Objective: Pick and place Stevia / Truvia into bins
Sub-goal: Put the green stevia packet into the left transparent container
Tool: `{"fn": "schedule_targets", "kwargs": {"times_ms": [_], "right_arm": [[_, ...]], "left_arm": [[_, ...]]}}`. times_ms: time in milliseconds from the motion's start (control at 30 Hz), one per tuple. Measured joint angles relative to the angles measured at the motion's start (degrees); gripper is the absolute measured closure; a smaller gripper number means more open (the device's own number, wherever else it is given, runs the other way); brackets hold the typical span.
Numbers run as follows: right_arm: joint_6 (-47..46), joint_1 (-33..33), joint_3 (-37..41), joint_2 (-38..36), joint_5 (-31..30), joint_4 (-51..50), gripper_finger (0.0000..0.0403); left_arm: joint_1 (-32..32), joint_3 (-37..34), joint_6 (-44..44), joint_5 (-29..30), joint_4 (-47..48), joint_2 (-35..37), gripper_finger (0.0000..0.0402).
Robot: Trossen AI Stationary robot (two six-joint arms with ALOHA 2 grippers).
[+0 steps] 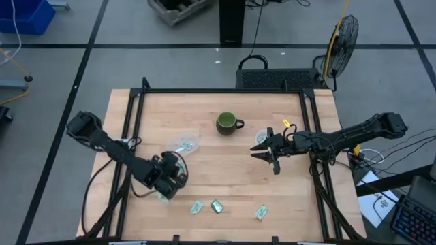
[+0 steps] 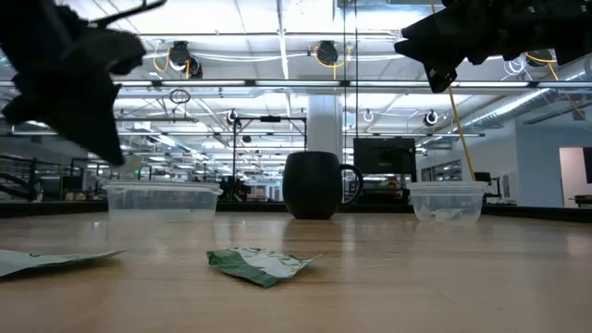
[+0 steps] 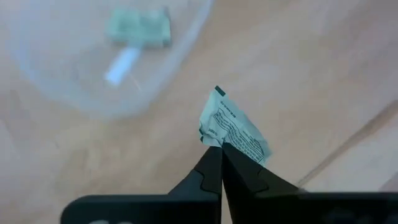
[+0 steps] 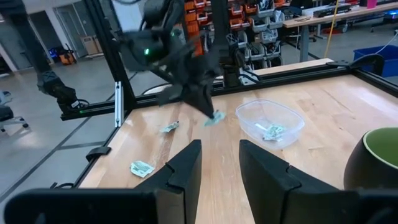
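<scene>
Next, I release the Stevia packet from my left gripper inside the clear bin (image 1: 185,143) (image 3: 134,34) just beyond it, against the packets that lie there.
My left gripper (image 3: 221,152) is shut on a pale green and white Stevia packet (image 3: 233,127), above the table near its near-left part (image 1: 165,190). Just beyond it stands a clear bin (image 3: 93,68) (image 1: 185,144) with packets lying on its bottom. My right gripper (image 4: 221,155) (image 1: 263,156) hovers open next to the second clear bin (image 1: 262,138) (image 2: 449,199), right of centre. Four more packets (image 1: 197,207) (image 1: 217,206) (image 1: 261,212) lie near the near edge, one partly hidden by my left gripper; the third from the left is darker green (image 2: 259,264). My left gripper pinches the packet by one corner (image 3: 214,140) between its two fingertips, coming from above and pointing down at a slant. The packet juts out past the fingertips, creased, and hangs clear of the table (image 4: 216,118).
A dark green mug (image 1: 228,122) (image 2: 314,185) stands between the two bins toward the far side. A black frame rail (image 1: 225,92) runs round the table top. Bare wood lies between the bins and the loose packets.
</scene>
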State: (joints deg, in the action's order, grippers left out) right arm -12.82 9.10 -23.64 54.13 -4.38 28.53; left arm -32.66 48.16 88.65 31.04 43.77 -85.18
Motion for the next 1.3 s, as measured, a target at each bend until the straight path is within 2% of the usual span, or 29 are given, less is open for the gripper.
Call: {"fn": "schedule_targets", "kwargs": {"times_ms": [200, 400, 567, 667, 933, 1300], "right_arm": [[0.0, 0.0, 0.0, 0.0, 0.0, 0.2, 0.0303], [0.0, 0.0, 0.0, 0.0, 0.0, 0.2, 0.0303], [0.0, 0.0, 0.0, 0.0, 0.0, 0.2, 0.0303], [0.0, 0.0, 0.0, 0.0, 0.0, 0.1, 0.0303], [0.0, 0.0, 0.0, 0.0, 0.0, 0.0, 0.0303], [0.0, 0.0, 0.0, 0.0, 0.0, -0.1, 0.0303]], "left_arm": [[4.5, 0.0, -5.7, 5.2, 6.4, 9.4, 0.0394], [12.6, 0.0, -13.3, 4.1, 8.5, 13.4, 0.0397], [18.5, 0.0, -20.0, -0.8, 8.3, 11.7, 0.0398], [20.5, 0.0, -22.1, -1.5, 8.6, 10.3, 0.0396], [22.1, 0.0, -25.4, -6.6, 7.6, 7.8, 0.0396], [24.1, 0.0, -26.4, -7.5, 4.7, -0.2, 0.0395]]}}
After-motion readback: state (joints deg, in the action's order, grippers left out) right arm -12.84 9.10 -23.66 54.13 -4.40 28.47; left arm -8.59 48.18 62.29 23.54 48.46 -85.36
